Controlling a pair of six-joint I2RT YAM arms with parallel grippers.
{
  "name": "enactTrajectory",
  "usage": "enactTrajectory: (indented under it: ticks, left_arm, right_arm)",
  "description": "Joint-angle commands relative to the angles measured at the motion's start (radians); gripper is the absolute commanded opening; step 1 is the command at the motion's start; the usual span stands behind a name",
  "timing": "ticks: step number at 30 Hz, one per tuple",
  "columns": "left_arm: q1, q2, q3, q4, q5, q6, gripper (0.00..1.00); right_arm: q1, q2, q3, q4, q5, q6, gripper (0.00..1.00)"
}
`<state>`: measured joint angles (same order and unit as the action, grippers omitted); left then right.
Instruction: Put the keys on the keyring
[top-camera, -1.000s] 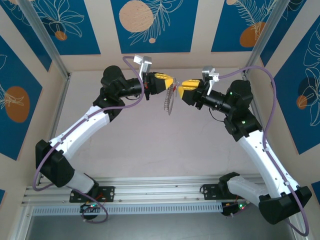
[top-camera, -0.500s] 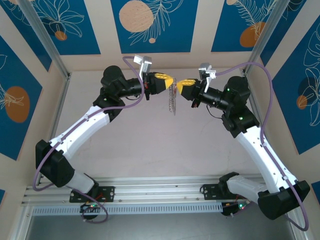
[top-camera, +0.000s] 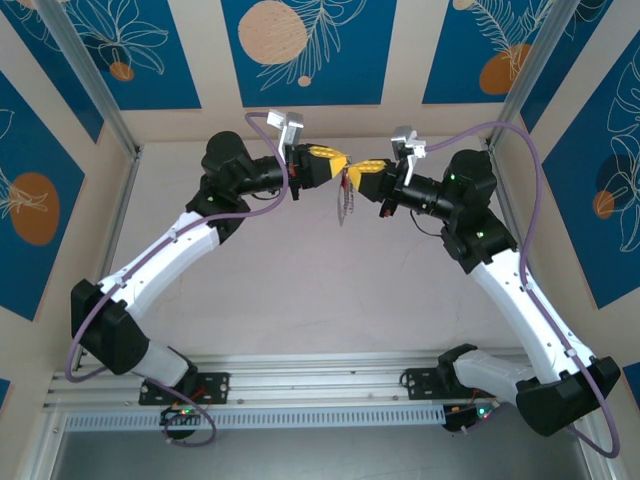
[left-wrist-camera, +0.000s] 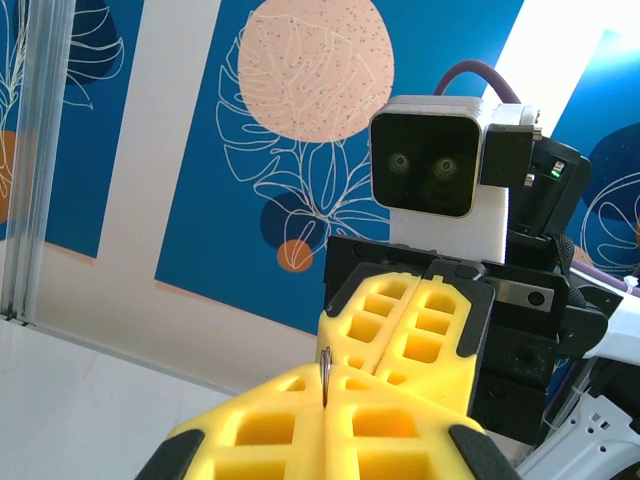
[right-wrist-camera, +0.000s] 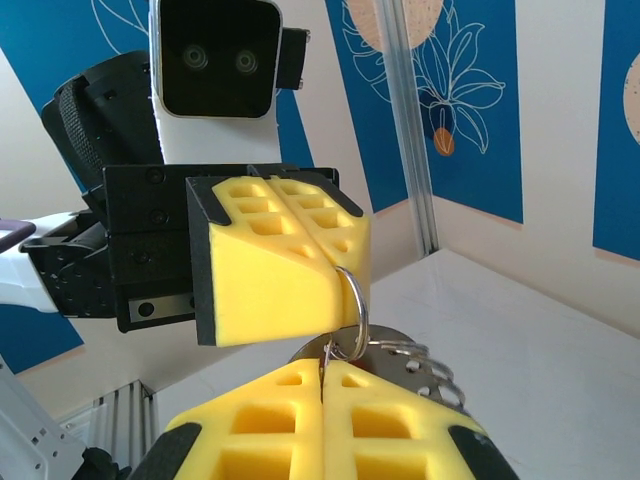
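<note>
My right gripper pinches the thin metal piece close to the keyring, right by my left gripper's fingertips. So it should open and back off next, before it comes in again.
Above the table's far middle, my left gripper (top-camera: 336, 163) and right gripper (top-camera: 357, 170) meet tip to tip. The left one is shut on the keyring (right-wrist-camera: 353, 308), a silver ring whose thin edge pokes up between its yellow fingers (left-wrist-camera: 250, 420). A grey metal plate and a string of small silvery rings (right-wrist-camera: 415, 362) hang from the ring; the same string (top-camera: 345, 203) dangles in the top view. My right gripper (right-wrist-camera: 323, 378) is shut on a thin metal piece touching the ring. A red speck of the key (top-camera: 346, 179) shows at its tips; the rest of the key is hidden.
The pale table (top-camera: 330, 290) lies under the raised arms. Blue leaf-patterned walls and aluminium posts (top-camera: 95, 80) close in the back and sides. A metal rail (top-camera: 320, 385) runs along the near edge by the arm bases.
My right gripper has moved left and slightly back until its tips meet the left gripper's. The hanging string of rings has swung a little. The left arm has held still.
</note>
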<state>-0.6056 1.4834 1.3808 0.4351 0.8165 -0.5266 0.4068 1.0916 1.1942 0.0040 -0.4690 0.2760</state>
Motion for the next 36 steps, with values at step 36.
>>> enactTrajectory:
  ticks: [36]
  left_arm:
    - [-0.014,0.013,-0.003,0.123,-0.035,-0.06,0.0]
  right_arm:
    - [-0.158,-0.111,0.006,-0.104,-0.18,0.04,0.37]
